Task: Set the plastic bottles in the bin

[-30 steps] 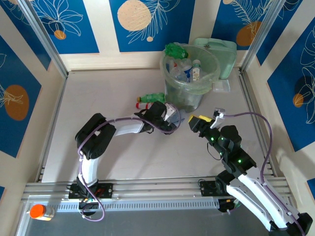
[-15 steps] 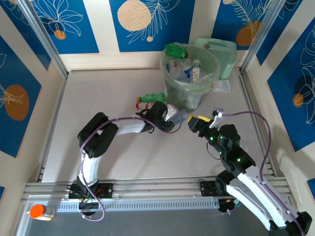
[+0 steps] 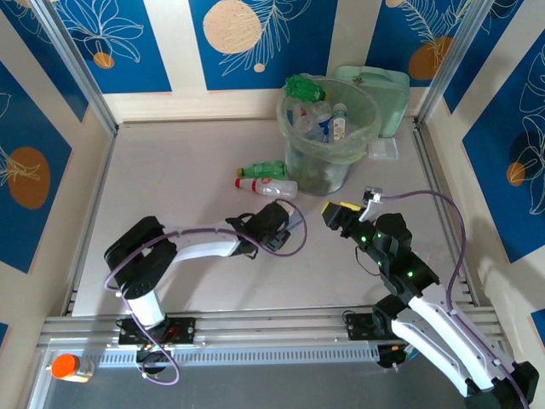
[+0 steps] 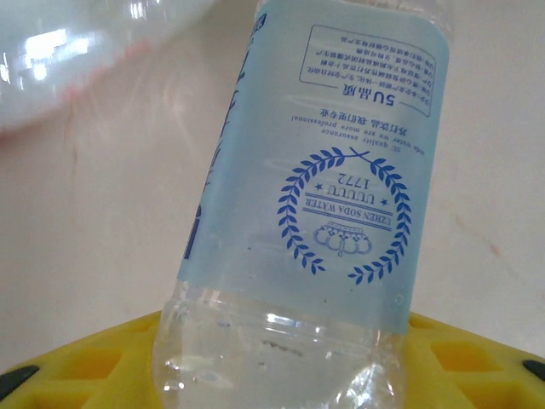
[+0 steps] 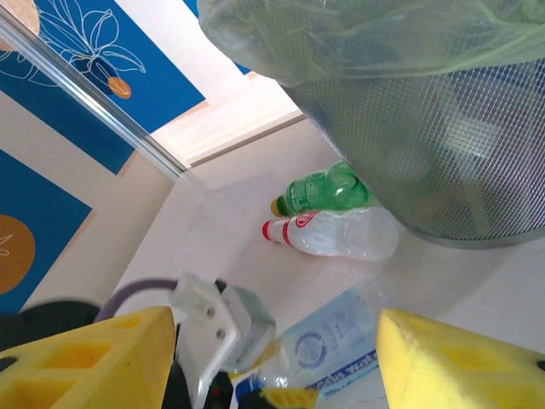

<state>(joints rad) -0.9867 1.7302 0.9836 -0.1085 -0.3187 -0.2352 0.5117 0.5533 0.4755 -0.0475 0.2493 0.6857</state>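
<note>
My left gripper is holding the blue-label bottle by its cap end, so it should open and take it nearer its base [image 5: 361,308] before passing it to my right gripper.
My left gripper [image 3: 285,223] is shut on a clear plastic bottle with a blue label [image 4: 341,170], low over the table in front of the bin [image 3: 330,128]. The bottle's neck end sits between the yellow jaws. My right gripper [image 3: 341,210] hangs open just to the right, with nothing between its fingers. It faces the held bottle [image 5: 341,336]. A green bottle [image 3: 264,169] and a clear bottle with a red cap [image 3: 266,186] lie left of the bin. Another green bottle [image 3: 304,87] rests on the bin's rim, and several bottles lie inside.
A flat pale-green lid [image 3: 383,94] leans behind the bin and a clear box [image 3: 383,150] lies at its right. An orange-capped jar [image 3: 65,366] stands on the near rail at the left. Metal frame rails bound the table on both sides.
The left gripper has closed on the blue-labelled bottle and drawn back toward the near edge with it, uncovering the red-capped bottle. The right gripper has edged slightly left.
</note>
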